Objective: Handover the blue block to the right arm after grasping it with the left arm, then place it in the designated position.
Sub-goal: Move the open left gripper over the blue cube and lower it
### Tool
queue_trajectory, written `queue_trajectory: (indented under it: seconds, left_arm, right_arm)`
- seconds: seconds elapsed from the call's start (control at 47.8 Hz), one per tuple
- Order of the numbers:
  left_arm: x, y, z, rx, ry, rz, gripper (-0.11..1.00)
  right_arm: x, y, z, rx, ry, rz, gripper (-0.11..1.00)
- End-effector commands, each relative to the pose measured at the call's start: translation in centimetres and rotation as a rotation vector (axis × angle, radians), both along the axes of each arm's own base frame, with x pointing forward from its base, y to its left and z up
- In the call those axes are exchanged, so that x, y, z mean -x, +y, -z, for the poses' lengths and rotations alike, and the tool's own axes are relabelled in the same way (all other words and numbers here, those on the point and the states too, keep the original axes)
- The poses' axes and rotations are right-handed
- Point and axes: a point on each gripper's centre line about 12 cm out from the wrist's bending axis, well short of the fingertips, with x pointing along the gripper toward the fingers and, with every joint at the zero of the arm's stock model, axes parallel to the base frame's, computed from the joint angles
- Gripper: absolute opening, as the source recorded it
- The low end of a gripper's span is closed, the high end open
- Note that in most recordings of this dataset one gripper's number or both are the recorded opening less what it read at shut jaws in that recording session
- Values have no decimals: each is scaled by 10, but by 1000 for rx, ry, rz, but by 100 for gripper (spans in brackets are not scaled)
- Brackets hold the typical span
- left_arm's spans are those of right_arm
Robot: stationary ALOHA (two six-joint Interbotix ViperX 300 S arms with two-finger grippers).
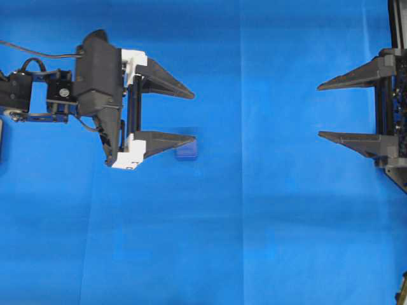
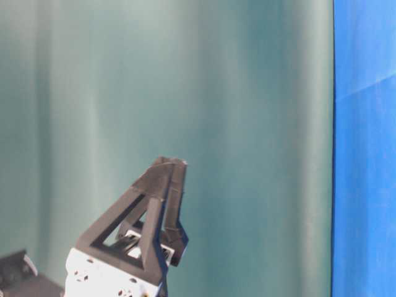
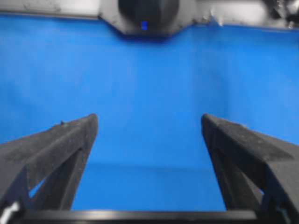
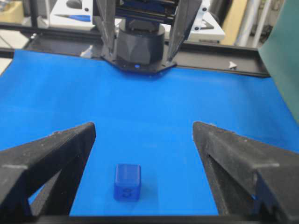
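The robot's left gripper should grip the opposite sides of the blue block (image 1: 186,150), which lies on the blue cloth next to that gripper's lower finger.
The blue block (image 1: 187,149) lies on the blue cloth, just beside the tip of the lower finger of my left gripper (image 1: 193,115) and outside its span. That gripper, with white brackets, is open, and the left wrist view shows only cloth between its fingers (image 3: 70,140). In the table-level view the left gripper (image 2: 170,164) points upward. My right gripper (image 1: 320,110) stands open at the right edge, well apart from the block. The right wrist view shows the blue block (image 4: 127,182) on the cloth ahead, left of centre, with the right gripper (image 4: 145,128) holding nothing.
The left arm's black base (image 4: 140,46) and a black table frame (image 4: 224,63) stand at the cloth's far end. A teal curtain (image 2: 185,93) hangs behind. The right arm's base (image 3: 145,18) sits at the far end in the left wrist view.
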Motion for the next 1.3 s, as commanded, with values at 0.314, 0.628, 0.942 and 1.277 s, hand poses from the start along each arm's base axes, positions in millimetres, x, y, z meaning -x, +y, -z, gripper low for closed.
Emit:
queue_trajectory:
  seconds: [0.314, 0.628, 0.942, 1.277]
  left_arm:
    - [-34, -11, -11, 12, 430, 15, 93]
    - [-48, -11, -10, -25, 624, 25, 93]
    - [-48, -11, -10, -33, 624, 30, 93]
    - [-47, -11, -8, -34, 629, 31, 93]
  right_arm:
    - [-4, 0, -9, -3, -20, 2, 98]
    - [-4, 0, -7, -3, -12, 2, 98]
    - [-5, 0, -7, -1, -12, 2, 98]
    - [-5, 0, -8, -3, -12, 2, 98]
